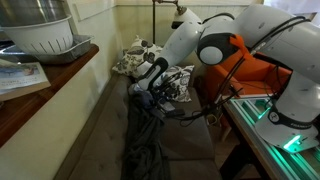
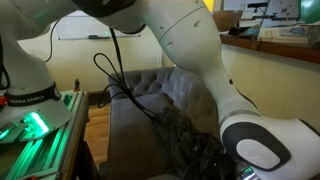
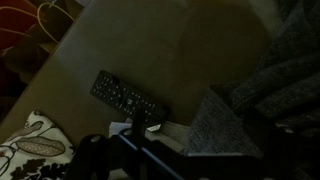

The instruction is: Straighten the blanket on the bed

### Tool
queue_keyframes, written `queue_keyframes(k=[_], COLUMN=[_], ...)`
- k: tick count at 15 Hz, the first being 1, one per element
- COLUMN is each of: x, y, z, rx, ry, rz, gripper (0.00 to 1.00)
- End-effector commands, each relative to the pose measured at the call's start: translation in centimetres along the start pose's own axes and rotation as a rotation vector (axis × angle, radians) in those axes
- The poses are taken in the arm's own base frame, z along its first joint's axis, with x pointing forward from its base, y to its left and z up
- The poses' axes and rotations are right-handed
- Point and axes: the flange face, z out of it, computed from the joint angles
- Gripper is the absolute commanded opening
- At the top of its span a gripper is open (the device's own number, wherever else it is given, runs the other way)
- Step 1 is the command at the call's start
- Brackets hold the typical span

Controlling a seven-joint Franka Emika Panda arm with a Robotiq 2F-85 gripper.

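My gripper is to close on the grey corner [image 1: 147,100] [image 3: 213,138] at the far end of the blanket, next to the black remote control near the patterned pillows.
The blanket [image 1: 145,135] lies bunched and wrinkled in a long dark heap along the middle of the sofa [image 1: 105,130]. It also shows in an exterior view as a dark rumpled mass [image 2: 190,140] on the grey sofa [image 2: 135,115]. My gripper [image 1: 146,88] hangs just above the blanket's far end, near the pillows. In the wrist view a grey triangular corner of the blanket [image 3: 215,125] sits between the dark fingers of the gripper [image 3: 190,150], which stands open. More blanket folds [image 3: 275,75] lie to the right.
A black remote control [image 3: 128,97] lies on the sofa close to the blanket corner. Patterned pillows [image 1: 135,58] sit at the far end, and one [image 3: 35,150] is near the gripper. An orange armchair [image 1: 250,70] stands beside the sofa. A wooden shelf [image 1: 40,95] holds a white bowl [image 1: 40,35].
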Motion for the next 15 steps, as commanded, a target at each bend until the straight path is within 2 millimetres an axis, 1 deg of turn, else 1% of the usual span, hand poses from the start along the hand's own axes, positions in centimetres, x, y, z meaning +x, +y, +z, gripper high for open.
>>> queue_keyframes(k=[1,3,5,10,13,15], x=[0.1,0.1,1.0,1.8,2.1,2.4], y=[0.0,0.4,-0.9,-4.3,-5.4,-5.4], z=[0.3,0.8,0.7,-0.4,-0.1,0.7], rx=[-0.001,-0.003,-0.003,0.033,0.035,0.025], ry=[-0.005,-0.013,0.051,0.149,0.170,0.169], rz=[0.001,0.005,0.038,0.064,0.080,0.092], gripper=[1.00,1.00,1.00,1.00,1.00,1.00])
